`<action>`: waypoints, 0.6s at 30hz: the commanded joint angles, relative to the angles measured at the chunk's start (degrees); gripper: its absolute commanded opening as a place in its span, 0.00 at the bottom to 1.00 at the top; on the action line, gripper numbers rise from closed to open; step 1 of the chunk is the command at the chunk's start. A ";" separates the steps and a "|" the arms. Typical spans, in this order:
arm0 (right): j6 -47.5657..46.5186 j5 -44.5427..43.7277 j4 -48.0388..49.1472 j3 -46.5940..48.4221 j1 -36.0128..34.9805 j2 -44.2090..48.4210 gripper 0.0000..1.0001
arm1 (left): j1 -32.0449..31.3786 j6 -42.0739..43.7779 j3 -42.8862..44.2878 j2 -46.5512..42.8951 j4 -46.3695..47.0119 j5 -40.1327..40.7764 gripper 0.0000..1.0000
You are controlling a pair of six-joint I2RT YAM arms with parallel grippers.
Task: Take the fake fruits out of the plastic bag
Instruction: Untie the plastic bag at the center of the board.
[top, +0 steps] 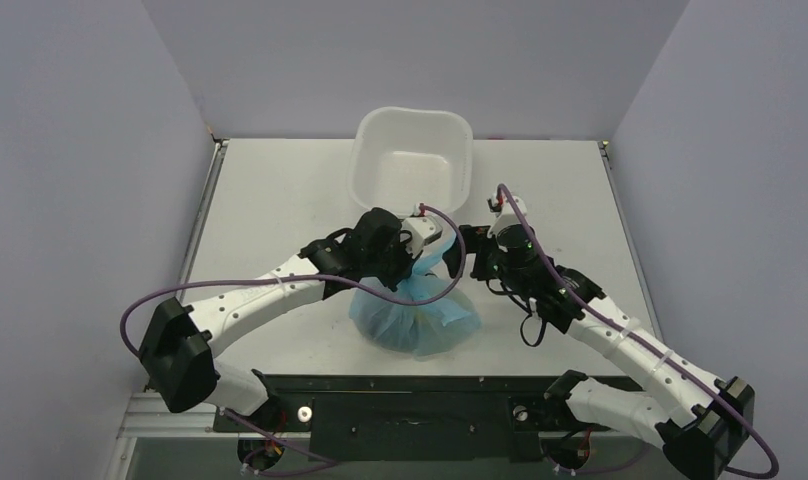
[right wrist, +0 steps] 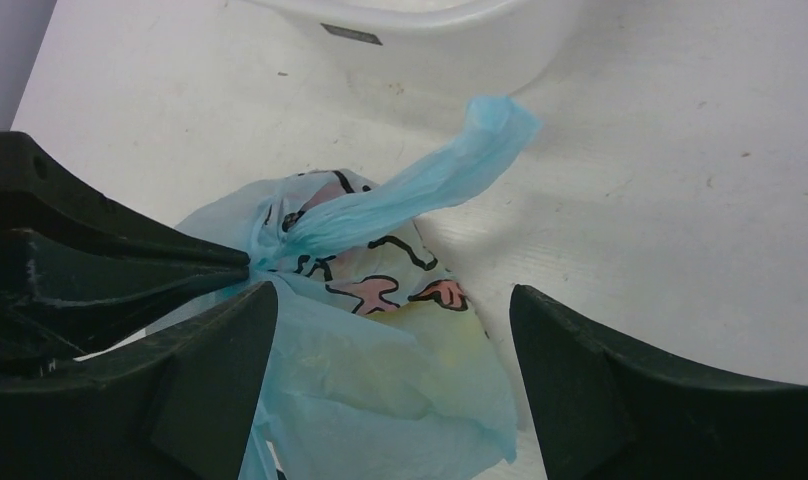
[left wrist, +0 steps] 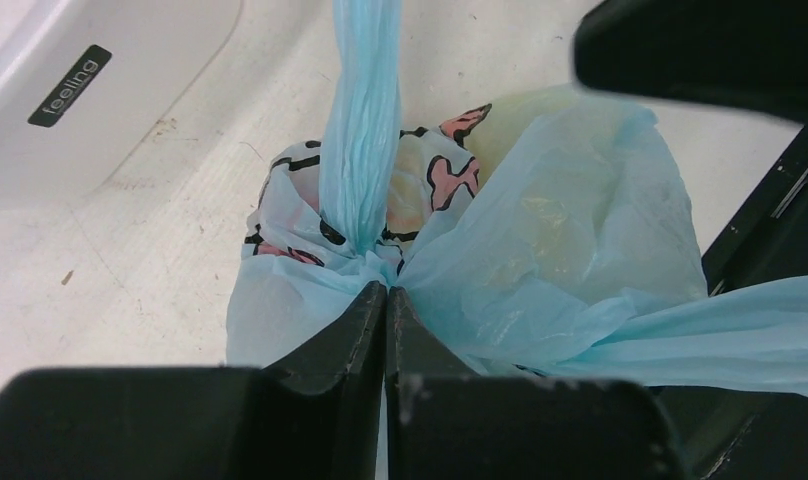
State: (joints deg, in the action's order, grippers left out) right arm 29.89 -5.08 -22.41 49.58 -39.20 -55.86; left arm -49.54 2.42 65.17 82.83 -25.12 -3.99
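Observation:
The left gripper is pinching the bag's knot itself, so the right gripper needs to hold the bag while the left gripper takes the loose plastic (left wrist: pixel 298 302) next to the knot.
The light blue plastic bag (top: pixel 417 316) lies tied shut near the table's front, its white printed patch (left wrist: pixel 430 190) facing up. My left gripper (top: pixel 420 264) is shut on the bag's knot, jaws pinched together in the left wrist view (left wrist: pixel 385 292). Two twisted bag handles (right wrist: pixel 420 190) stick out from the knot. A pale yellow fruit (right wrist: pixel 450 350) shows dimly through the plastic; the other fake fruits are hidden inside. My right gripper (right wrist: pixel 390 350) is open, its fingers on either side of the bag's upper part, close to the left fingers (right wrist: pixel 110 270).
A white square tub (top: pixel 365 165) stands just behind the bag, its wall near in both wrist views (left wrist: pixel 80 80). The black base rail (top: pixel 410 395) runs along the front edge, close to the bag.

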 commanded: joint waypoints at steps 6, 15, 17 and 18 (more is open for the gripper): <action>8.08 6.77 15.59 -6.79 -1.45 -0.68 0.79 | -0.32 0.35 -1.96 -5.83 7.27 -0.09 0.00; 11.17 14.09 32.21 -17.08 -2.25 -1.07 0.79 | -0.35 -0.41 -2.72 -6.79 9.11 -1.99 0.00; 11.37 14.66 35.02 -18.88 -3.06 -0.86 0.79 | -0.30 -0.47 -2.67 -6.71 9.17 -1.95 0.00; 11.14 14.68 36.44 -19.80 -3.86 -0.67 0.79 | -0.30 -0.48 -2.56 -6.67 9.15 -1.83 0.00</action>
State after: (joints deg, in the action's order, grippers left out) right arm 39.92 7.05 2.83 31.92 -41.21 -56.95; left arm -49.56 2.17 62.06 78.22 -20.27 -4.82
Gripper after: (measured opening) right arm 0.791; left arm 0.005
